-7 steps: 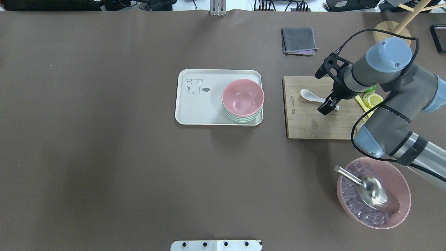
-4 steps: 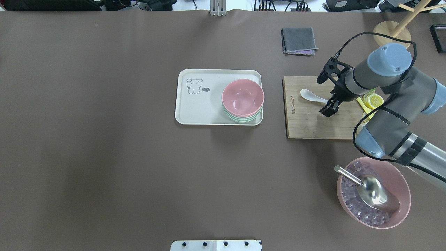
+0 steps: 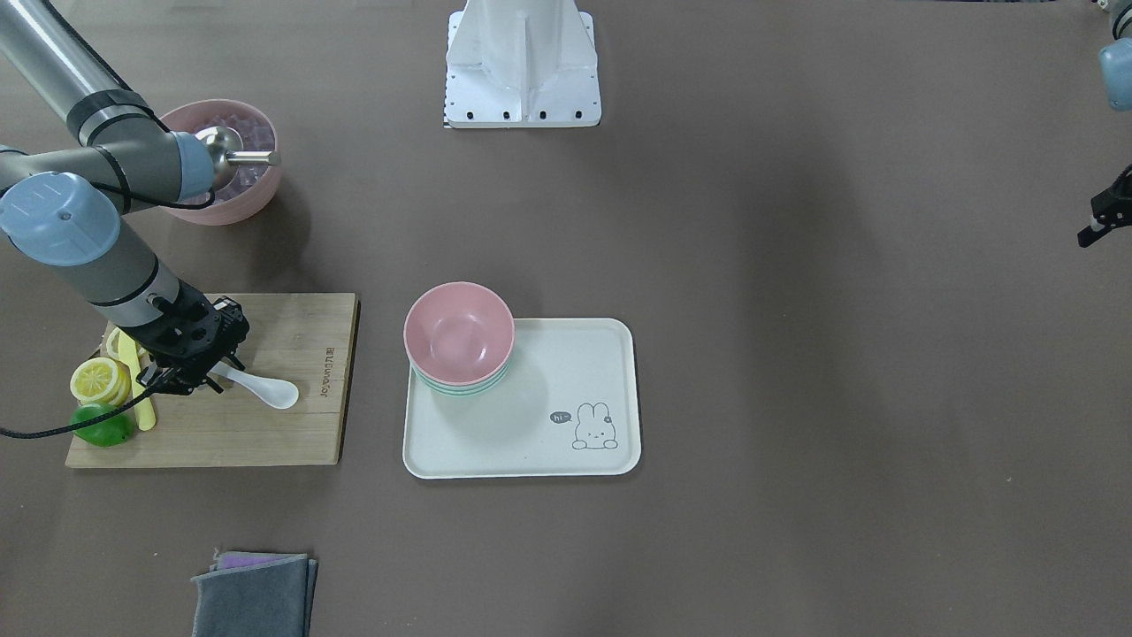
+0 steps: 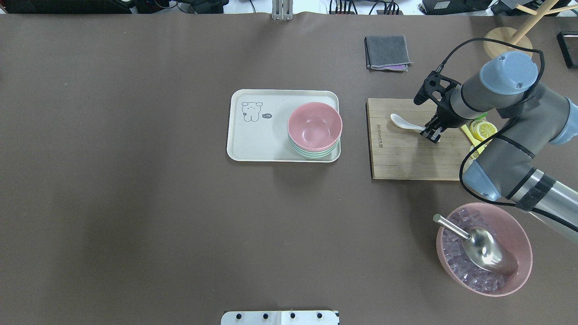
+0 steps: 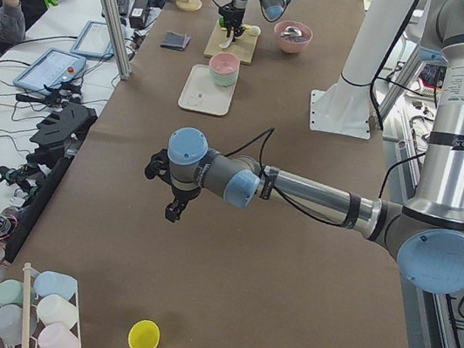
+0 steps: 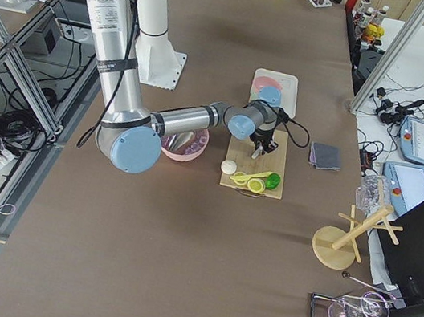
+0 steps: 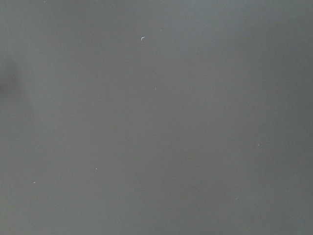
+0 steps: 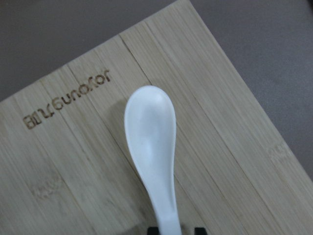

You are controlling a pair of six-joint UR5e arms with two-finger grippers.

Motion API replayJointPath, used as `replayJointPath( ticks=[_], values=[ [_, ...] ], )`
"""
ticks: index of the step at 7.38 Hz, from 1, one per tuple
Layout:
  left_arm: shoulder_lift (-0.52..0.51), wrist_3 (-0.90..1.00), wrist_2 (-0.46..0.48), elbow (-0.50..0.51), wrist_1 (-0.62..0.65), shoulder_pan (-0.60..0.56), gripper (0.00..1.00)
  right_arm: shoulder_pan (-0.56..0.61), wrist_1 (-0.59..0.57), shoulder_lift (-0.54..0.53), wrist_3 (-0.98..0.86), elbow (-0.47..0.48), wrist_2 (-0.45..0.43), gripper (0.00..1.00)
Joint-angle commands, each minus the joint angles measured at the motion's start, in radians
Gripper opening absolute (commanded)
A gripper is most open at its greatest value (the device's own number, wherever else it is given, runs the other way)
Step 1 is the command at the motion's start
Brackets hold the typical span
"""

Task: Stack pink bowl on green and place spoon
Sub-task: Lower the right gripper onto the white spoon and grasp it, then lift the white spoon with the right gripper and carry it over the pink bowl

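My right gripper has a place to release the white spoon, but it's too early to let go. Next, I need to close my fingers on its handle and carry it to the pink bowl stacked on the green bowls [image 3: 467,318].
The pink bowl [image 4: 314,125] sits stacked on green bowls [image 4: 316,155] at the right end of the white tray [image 4: 257,144]. The white spoon [image 4: 399,121] lies on the bamboo cutting board [image 4: 402,158], its bowl end toward the tray. My right gripper [image 4: 432,134] is low over the spoon's handle end. In the right wrist view the spoon [image 8: 150,132] runs down between the two fingertips [image 8: 154,229], with a small gap on one side, so the jaws look open around the handle. My left gripper [image 3: 1097,226] hangs over bare table far off; I cannot tell its state.
Lemon slices and a green fruit [image 4: 482,130] lie on the board's right end beside my right wrist. A large pink bowl of ice cubes with a metal scoop [image 4: 484,255] stands at the front right. A folded grey cloth [image 4: 387,53] and a wooden stand [image 4: 508,40] are behind.
My right gripper has dropped lower and drawn in onto the spoon's handle end. The spoon, bowls and tray have not moved.
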Motion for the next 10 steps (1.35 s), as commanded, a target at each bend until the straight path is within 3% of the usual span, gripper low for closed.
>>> replayJointPath(
  ticks=[1, 3, 4, 5, 7, 8, 10],
  values=[
    [0.0, 0.0, -0.001, -0.003, 0.0, -0.001, 0.99, 0.002, -0.002, -0.002, 0.005, -0.001, -0.004, 0.0],
    [0.0, 0.0, -0.001, -0.003, 0.0, -0.001, 0.99, 0.023, -0.042, 0.012, 0.029, 0.011, 0.055, 0.0],
    [0.0, 0.0, -0.002, -0.004, 0.0, -0.001, 0.99, 0.084, -0.139, 0.065, 0.075, 0.025, 0.171, 0.0],
    [0.011, 0.0, -0.002, -0.009, 0.0, -0.001, 0.99, 0.095, -0.287, 0.123, 0.206, 0.095, 0.211, 0.0],
    [0.012, 0.0, -0.002, -0.008, 0.0, -0.001, 0.99, 0.073, -0.398, 0.216, 0.505, 0.184, 0.209, 0.0],
    [0.012, 0.0, -0.002, -0.007, 0.0, 0.001, 0.99, 0.027, -0.424, 0.284, 0.684, 0.189, 0.189, 0.0],
    [0.012, 0.0, -0.002, -0.001, 0.0, 0.001, 0.99, -0.126, -0.575, 0.424, 0.871, 0.191, -0.031, 0.0]
  ],
)
